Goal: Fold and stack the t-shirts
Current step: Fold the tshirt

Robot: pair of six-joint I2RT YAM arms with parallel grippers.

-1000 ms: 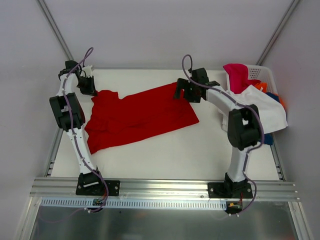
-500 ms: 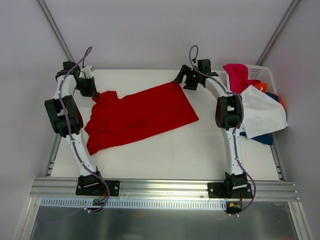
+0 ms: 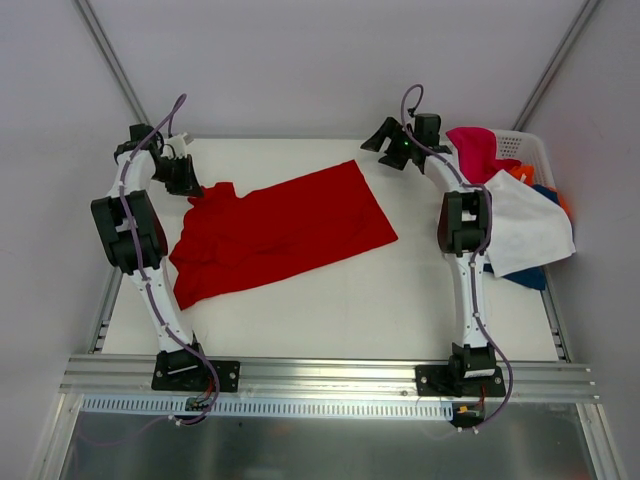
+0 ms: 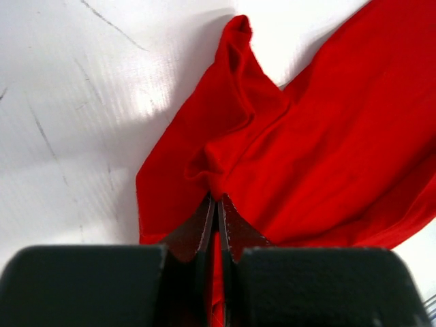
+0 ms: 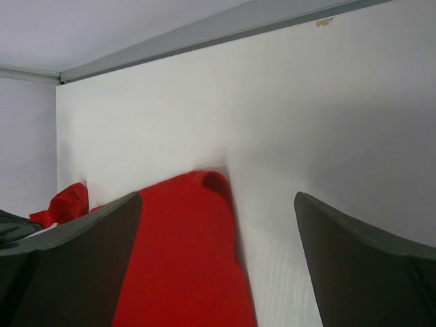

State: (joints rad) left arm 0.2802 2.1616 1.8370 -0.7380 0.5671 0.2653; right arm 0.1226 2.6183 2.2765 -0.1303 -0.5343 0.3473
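The red t-shirt's far corner (image 3: 353,166) (image 5: 215,182), the one toward the white basket, will be gripped by my right gripper.
A bright red t-shirt (image 3: 280,230) lies spread on the white table, its left part bunched. My left gripper (image 3: 188,182) is at the shirt's far left corner. In the left wrist view this gripper (image 4: 216,199) is shut on a pinched fold of the red t-shirt (image 4: 306,150). My right gripper (image 3: 385,145) hangs open near the table's back edge, just beyond the shirt's far right corner. In the right wrist view that gripper (image 5: 218,197) has nothing between its fingers, and the red t-shirt (image 5: 184,266) corner lies flat below it.
A white perforated basket (image 3: 530,140) stands at the back right. A pink t-shirt (image 3: 475,150), a white one (image 3: 525,225), an orange one (image 3: 520,172) and a blue one (image 3: 530,278) spill over it. The table's back rail runs just behind both grippers.
My right gripper has drawn back and to the right, off the shirt's far right corner, staying open. The left gripper has held its grip and barely moved.
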